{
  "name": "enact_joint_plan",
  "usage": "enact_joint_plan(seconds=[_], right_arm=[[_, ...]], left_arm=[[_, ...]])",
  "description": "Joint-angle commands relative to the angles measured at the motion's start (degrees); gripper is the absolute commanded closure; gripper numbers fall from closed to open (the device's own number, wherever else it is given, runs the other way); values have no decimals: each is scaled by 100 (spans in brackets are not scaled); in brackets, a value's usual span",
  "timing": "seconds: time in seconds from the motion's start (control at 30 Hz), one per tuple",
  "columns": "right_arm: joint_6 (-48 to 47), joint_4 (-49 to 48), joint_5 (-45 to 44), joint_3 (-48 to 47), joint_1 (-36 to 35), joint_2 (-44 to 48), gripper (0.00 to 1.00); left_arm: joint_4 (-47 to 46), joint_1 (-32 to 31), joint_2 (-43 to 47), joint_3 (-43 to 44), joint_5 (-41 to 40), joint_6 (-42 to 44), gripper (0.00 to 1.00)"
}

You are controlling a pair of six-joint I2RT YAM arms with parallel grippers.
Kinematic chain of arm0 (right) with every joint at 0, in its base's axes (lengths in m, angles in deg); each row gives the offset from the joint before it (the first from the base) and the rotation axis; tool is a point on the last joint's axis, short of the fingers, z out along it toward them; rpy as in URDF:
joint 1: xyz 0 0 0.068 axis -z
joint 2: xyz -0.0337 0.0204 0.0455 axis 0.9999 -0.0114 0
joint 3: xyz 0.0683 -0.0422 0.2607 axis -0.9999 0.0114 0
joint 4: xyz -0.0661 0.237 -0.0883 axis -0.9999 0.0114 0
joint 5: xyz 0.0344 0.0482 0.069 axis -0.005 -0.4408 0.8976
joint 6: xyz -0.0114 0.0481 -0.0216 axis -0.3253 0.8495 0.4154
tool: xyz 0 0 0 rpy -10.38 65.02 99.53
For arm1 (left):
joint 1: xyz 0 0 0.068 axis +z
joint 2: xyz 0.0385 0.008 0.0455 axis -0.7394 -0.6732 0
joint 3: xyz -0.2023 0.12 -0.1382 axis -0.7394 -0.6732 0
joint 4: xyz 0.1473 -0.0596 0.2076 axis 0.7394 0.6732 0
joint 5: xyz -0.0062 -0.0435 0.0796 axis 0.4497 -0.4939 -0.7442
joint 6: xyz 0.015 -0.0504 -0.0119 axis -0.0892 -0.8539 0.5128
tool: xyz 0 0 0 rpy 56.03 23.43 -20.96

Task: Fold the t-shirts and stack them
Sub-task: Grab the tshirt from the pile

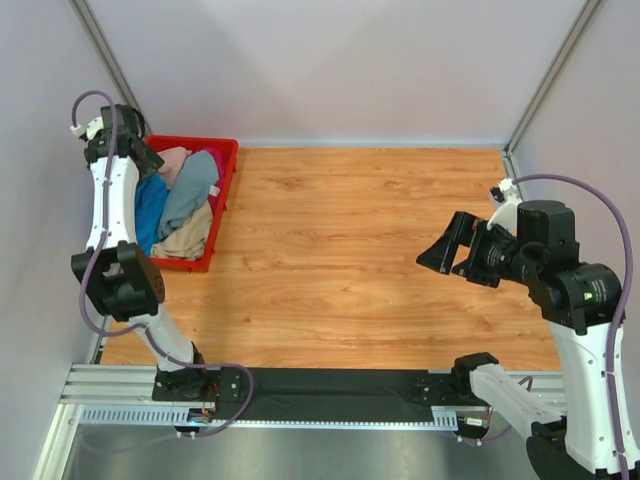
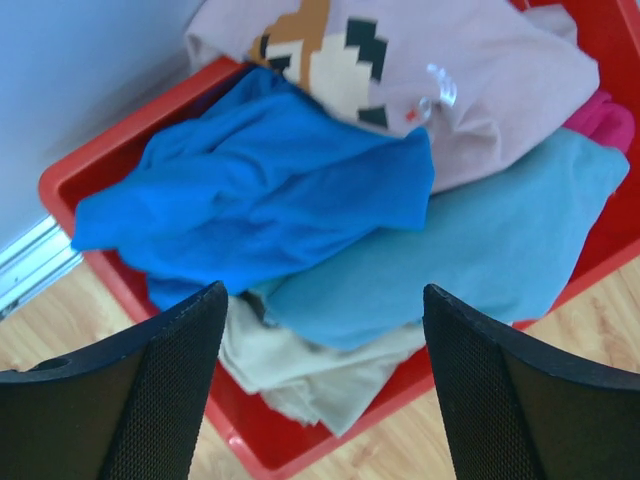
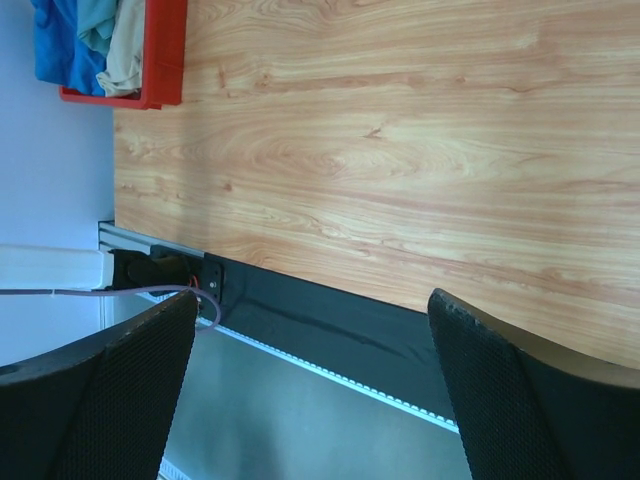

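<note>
I will next close my right gripper on the dusty-pink shirt's loose side, over the wooden table's far half (image 1: 404, 194), once my left gripper brings it.
The t-shirts lie crumpled in a red crate (image 1: 226, 190) at the far left. In the left wrist view a dusty-pink shirt (image 2: 490, 90) with a pixel print (image 2: 320, 55) lies on top at the back. A bright blue shirt (image 2: 260, 190) and a grey-blue shirt (image 2: 490, 250) lie in front of it, over a beige one (image 2: 320, 375). A magenta shirt (image 2: 603, 118) peeks out at the right. My left gripper (image 2: 322, 300) is open and empty above the pile (image 1: 148, 155). My right gripper (image 1: 445, 255) is open and empty, raised over the table's right side (image 3: 312, 300).
The wooden table (image 1: 360, 240) runs from the crate to the right wall. A black mat (image 1: 330, 385) and a metal rail (image 1: 110, 385) line the near edge. White walls close in the left, back and right. The crate's corner shows in the right wrist view (image 3: 165, 50).
</note>
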Motion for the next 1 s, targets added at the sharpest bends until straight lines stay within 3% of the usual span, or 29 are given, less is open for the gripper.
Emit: enact_joint_plan(seconds=[0.0,0.1,0.4,0.5,0.73,0.77,0.8,0.87,0.9,0.97], right_arm=[[-185,327,-65,67,-5,-54,2],[-44,150,101,252,-23,-151,3],[-158,45,198,437,-5,-353,4],[-149,70,6,411,-14,-336,4],[-105,167,-240,253,-14,-520,4],[-97,167,-275,200,-14,-538,4],[-97,185,-328,148,-23,-555,4],[-97,194,-530,-63,-14,-582,4],[-79,185,-609,-142,-14,-573,4],[-35,167,-741,-396,-14,-608,4]], left_arm=[[-273,191,-303,566,103,384,15],[-495,191,-699,688,491,587,18],[-343,200,-1965,2446,-351,1088,18],[-653,270,-2132,2473,-274,1089,19],[-345,323,-2905,2763,-81,912,24],[-354,331,-2941,2746,-46,913,27],[-337,331,-2967,2754,7,921,39],[-302,331,-3037,2763,51,930,48],[-284,340,-3038,2763,112,939,63],[-328,331,-3011,2781,262,948,76]])
